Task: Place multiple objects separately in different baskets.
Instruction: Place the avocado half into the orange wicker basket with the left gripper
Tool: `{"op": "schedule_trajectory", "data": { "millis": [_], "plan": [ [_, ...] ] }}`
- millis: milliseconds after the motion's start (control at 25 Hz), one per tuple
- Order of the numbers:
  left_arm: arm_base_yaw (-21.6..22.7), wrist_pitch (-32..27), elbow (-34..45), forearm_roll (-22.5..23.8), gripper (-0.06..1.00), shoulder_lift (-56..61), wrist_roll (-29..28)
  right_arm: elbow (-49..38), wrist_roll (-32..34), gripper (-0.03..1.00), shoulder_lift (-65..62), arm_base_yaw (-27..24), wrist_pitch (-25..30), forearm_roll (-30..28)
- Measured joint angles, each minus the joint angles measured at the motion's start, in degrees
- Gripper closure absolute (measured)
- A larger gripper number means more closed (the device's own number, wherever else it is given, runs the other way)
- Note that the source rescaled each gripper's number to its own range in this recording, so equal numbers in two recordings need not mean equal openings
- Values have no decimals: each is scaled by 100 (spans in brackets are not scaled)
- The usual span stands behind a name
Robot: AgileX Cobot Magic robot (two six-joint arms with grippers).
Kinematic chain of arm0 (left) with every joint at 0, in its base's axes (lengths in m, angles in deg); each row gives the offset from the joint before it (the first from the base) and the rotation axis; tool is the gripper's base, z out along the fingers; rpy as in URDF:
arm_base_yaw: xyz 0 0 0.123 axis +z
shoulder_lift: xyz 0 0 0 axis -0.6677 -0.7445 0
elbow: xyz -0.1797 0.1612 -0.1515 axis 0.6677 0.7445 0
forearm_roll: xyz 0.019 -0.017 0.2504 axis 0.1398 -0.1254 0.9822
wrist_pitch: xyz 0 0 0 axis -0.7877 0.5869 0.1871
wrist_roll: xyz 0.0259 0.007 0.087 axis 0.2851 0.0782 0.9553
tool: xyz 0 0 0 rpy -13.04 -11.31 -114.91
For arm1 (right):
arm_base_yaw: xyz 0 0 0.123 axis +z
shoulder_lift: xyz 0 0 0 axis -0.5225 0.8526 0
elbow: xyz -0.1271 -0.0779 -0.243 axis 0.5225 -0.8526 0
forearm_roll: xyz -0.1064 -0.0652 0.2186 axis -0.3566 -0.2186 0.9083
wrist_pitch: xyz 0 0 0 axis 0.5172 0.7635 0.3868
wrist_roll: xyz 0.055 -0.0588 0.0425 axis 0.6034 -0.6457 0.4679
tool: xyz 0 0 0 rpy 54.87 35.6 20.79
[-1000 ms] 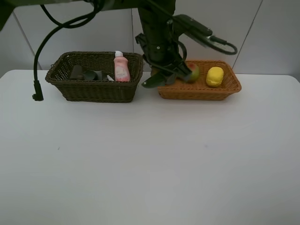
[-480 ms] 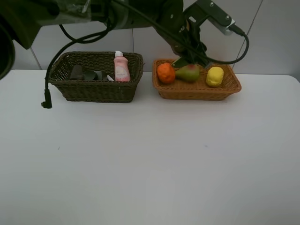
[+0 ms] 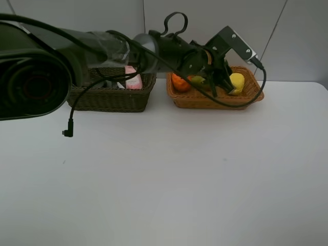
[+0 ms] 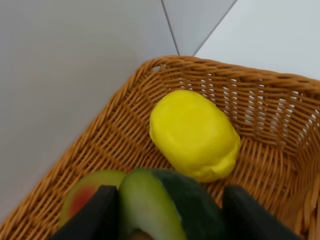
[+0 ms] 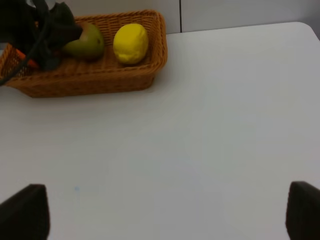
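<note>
I will release the avocado half with my left gripper near the orange-tan basket's front side [image 3: 212, 93], between orange and lemon.
My left gripper [image 4: 170, 192] is shut on the avocado half [image 4: 172, 212], green flesh and dark skin showing between its black fingers [image 4: 97, 215]. It hangs low inside the orange-tan basket [image 4: 260, 95], just above the red-green pear [image 4: 87, 190] and beside the yellow lemon [image 4: 195, 135]. From the high camera the left gripper [image 3: 219, 82] sits between the orange [image 3: 179, 82] and the lemon [image 3: 237, 82]. The dark basket [image 3: 110, 100] holds the small pink bottle [image 3: 134, 81]. My right gripper [image 5: 164, 200] stands open over bare table.
The left arm [image 3: 102, 48] stretches across above the dark basket, and its cable [image 3: 69, 130] dangles in front. The right wrist view shows the orange-tan basket [image 5: 90, 82] with pear [image 5: 89, 44] and lemon [image 5: 131, 44], and white table around it.
The left gripper swung from the orange-tan basket's left end, rose over it, and has come down inside between pear and lemon, still holding the avocado half. The arm now partly hides the pear.
</note>
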Motion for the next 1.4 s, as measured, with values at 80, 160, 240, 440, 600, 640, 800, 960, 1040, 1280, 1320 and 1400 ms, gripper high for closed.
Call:
{"op": "schedule_trajectory", "data": {
  "millis": [80,160,240,440,600,640,800,960,1040,1280,1320,1400],
  "plan": [
    [18,122,0,0,39,-90,0,0,0,-3,0,0,0,0],
    [25,216,0,0,39,-160,0,0,0,-3,0,0,0,0],
    [30,255,0,0,39,-203,3,0,0,-3,0,0,0,0],
    [59,255,0,0,39,-265,3,0,0,-3,0,0,0,0],
    [65,283,0,0,39,-265,3,0,0,-3,0,0,0,0],
    [68,289,0,0,39,-265,3,0,0,-3,0,0,0,0],
    [68,295,0,0,39,-265,3,0,0,-3,0,0,0,5],
    [86,295,0,0,33,-265,-83,0,0,-3,0,0,0,5],
    [93,295,0,0,12,-265,-158,0,0,-3,0,0,0,5],
    [182,296,0,0,-5,-265,-185,0,0,-3,0,0,0,5],
    [189,296,0,0,-5,-265,-188,0,0,-3,0,0,0,5],
    [200,296,0,0,-5,-265,-188,0,0,-3,0,0,0,5]
  ]
}}
